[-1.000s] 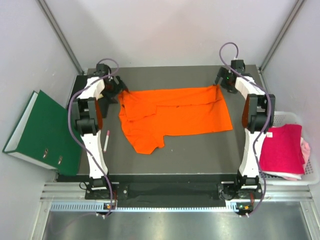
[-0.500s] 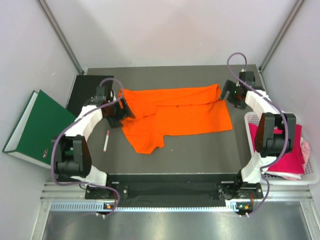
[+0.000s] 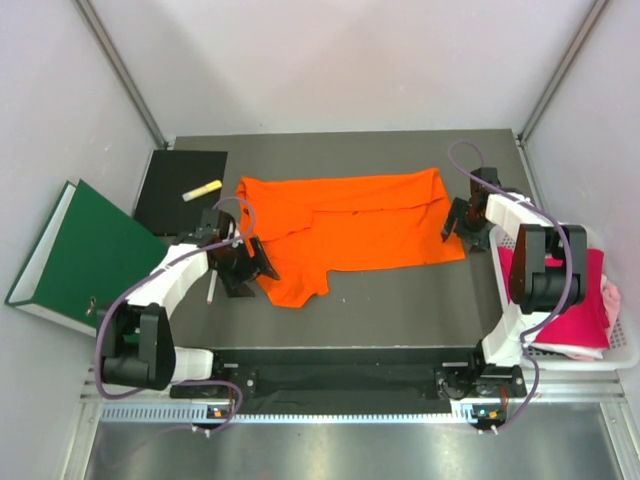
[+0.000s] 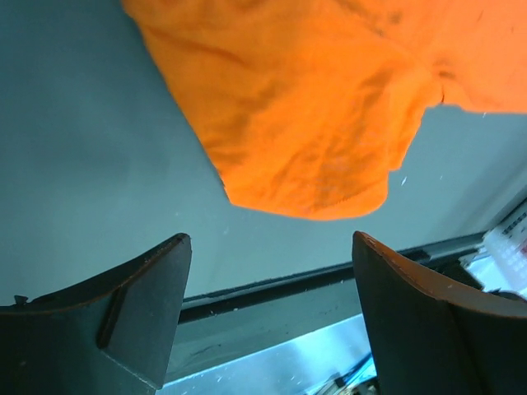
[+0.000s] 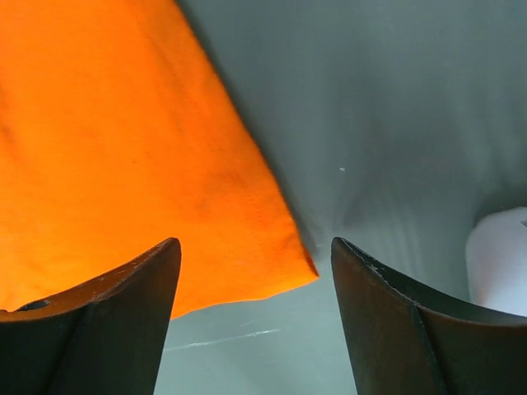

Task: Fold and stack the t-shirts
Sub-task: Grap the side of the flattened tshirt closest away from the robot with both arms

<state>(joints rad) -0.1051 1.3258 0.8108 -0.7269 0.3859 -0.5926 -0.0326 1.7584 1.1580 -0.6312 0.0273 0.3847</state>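
Note:
The sleeve on the orange t-shirt still hangs toward the near side, so my left gripper will close on the middle of the sleeve's near edge (image 3: 298, 304) (image 4: 317, 216).
The bright orange t-shirt (image 3: 350, 225) lies spread on the dark table, partly folded, with a sleeve hanging toward the near side. My left gripper (image 3: 256, 270) is open and empty just left of that sleeve (image 4: 313, 140). My right gripper (image 3: 453, 224) is open and empty over the shirt's right near corner (image 5: 123, 164). The magenta t-shirt (image 3: 562, 298) lies folded in a white basket (image 3: 625, 345) at the right. The pale pink t-shirt (image 3: 610, 300) shows beneath it.
A green binder (image 3: 80, 255) leans off the table's left edge. A black pad (image 3: 175, 200) with a yellow marker (image 3: 202, 189) lies at the back left. A pink-white pen (image 3: 211, 290) lies near the left arm. The basket's rim (image 5: 502, 259) is close to my right gripper.
Both grippers left the shirt's back corners and moved toward the near side: the left to the lower sleeve, the right to the right near corner. The black pad and marker came into view.

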